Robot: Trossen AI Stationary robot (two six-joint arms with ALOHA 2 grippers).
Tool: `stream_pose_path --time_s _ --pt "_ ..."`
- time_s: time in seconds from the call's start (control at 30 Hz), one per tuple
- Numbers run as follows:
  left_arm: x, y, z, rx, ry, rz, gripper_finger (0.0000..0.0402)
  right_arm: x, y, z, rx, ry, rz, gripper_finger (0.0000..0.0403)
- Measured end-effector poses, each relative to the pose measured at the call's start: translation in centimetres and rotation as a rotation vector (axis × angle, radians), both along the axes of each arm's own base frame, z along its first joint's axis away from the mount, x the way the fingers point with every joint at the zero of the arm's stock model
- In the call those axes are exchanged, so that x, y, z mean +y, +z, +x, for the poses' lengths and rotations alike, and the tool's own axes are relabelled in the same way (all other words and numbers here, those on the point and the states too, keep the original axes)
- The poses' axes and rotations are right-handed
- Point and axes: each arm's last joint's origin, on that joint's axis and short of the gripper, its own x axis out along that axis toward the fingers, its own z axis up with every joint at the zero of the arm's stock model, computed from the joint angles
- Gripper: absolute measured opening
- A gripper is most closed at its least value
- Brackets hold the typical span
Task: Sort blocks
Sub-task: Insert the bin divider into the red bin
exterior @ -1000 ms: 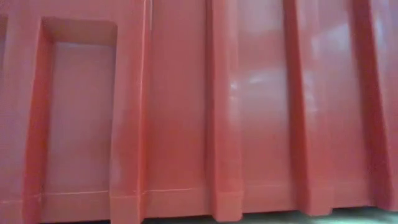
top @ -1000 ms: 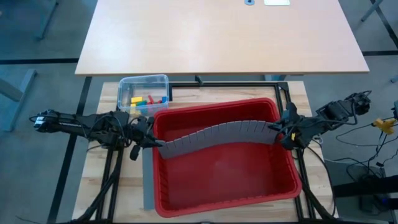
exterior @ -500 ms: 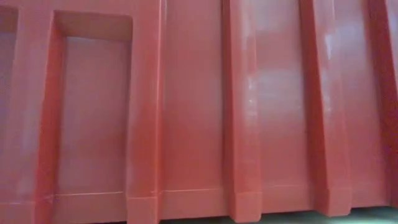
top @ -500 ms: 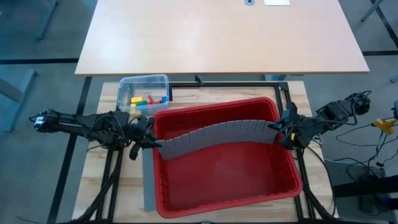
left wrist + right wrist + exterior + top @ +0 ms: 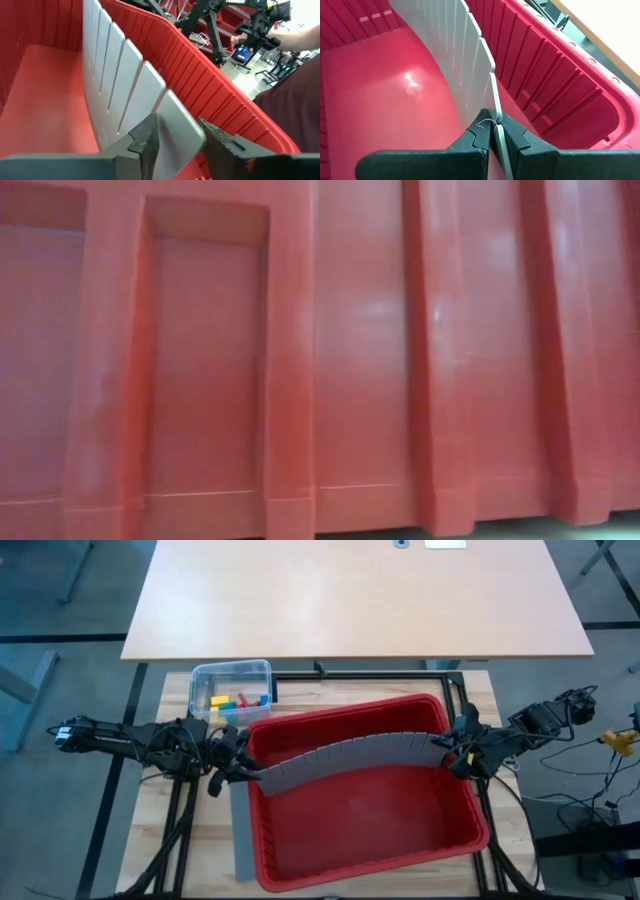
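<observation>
The divider's end lies at a slant across the left gripper's level fingers, so the left gripper should open, tilt down and pinch the divider's end slat [image 5: 176,117] along the slat's sides.
The blocks [image 5: 236,699], red, yellow, green and blue, lie in a small clear tub [image 5: 230,673] at the far left. A grey slotted divider [image 5: 350,754] arches across a red bin [image 5: 345,711], above its floor. At the bin's left wall, my left gripper [image 5: 238,766] stands open with the divider's left end [image 5: 175,125] in the gap between its fingers. At the bin's right wall, my right gripper [image 5: 453,753] is shut on the divider's right end. My left gripper has the divider's left end lying slantwise across its gap, against the inner side of one finger [image 5: 149,137]. Whether the other finger touches it, I cannot tell. The fingers come about level from the table's left. My right gripper pinches the divider's right end [image 5: 493,114] between its two fingers, one on each face. The fingers slant down from the table's right, along the panel. The panel stands on edge, bowed toward the far side.
A second grey panel [image 5: 240,840] lies along the bin's left side. The bin's ribbed wall [image 5: 350,360] fills the low view. A light wooden table [image 5: 350,600] stands beyond. A person's sleeve [image 5: 300,95] shows past the bin's rim.
The red bin has slid a little toward the table's right edge, its near end most; in the low view its ribs have passed to the right. The divider stays arched between the two grippers.
</observation>
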Motion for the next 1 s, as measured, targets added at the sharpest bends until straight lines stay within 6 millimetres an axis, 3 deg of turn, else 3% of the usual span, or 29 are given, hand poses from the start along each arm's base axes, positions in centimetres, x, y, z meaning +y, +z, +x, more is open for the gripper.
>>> stream_pose_path --time_s 1.0 --pt "-0.05 0.10 0.05 -0.005 -0.008 -0.032 0.0103 0.02 -0.18 0.06 0.001 -0.008 0.004 0.0000"
